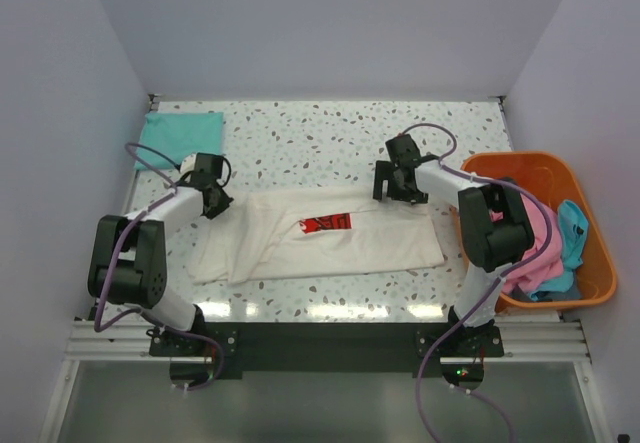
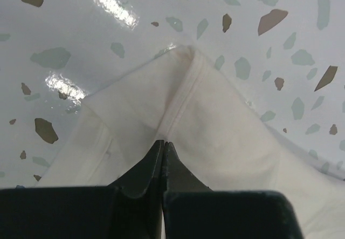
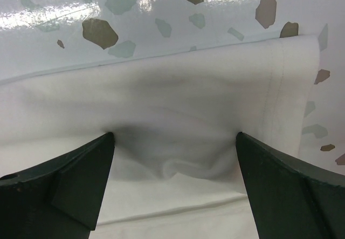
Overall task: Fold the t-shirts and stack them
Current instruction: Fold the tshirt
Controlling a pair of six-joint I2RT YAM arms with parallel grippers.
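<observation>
The cream t-shirt's end is creased and crooked, so before I turn the t-shirt, my left gripper will grab the t-shirt's far corner (image 2: pixel 187 56) and pull it straight.
A large cream t-shirt (image 1: pixel 330 238) with a red print (image 1: pixel 328 224) lies spread across the middle of the table. My left gripper (image 1: pixel 215 203) is at its far left corner. In the left wrist view that gripper (image 2: pixel 163 142) is shut, and a ridge of the cream cloth (image 2: pixel 215 120) runs into its tips. My right gripper (image 1: pixel 400 188) is at the shirt's far right corner. In the right wrist view it (image 3: pixel 175 136) stands wide open, its fingertips (image 3: pixel 81 179) pressed down on the cream cloth (image 3: pixel 188 88) beside the hemmed edge. The cloth puckers between them.
A folded teal t-shirt (image 1: pixel 180 133) lies at the far left corner of the table. At the right edge stands an orange basket (image 1: pixel 600 263) holding pink (image 1: pixel 535 248) and blue (image 1: pixel 572 228) shirts. White walls enclose the table on three sides.
</observation>
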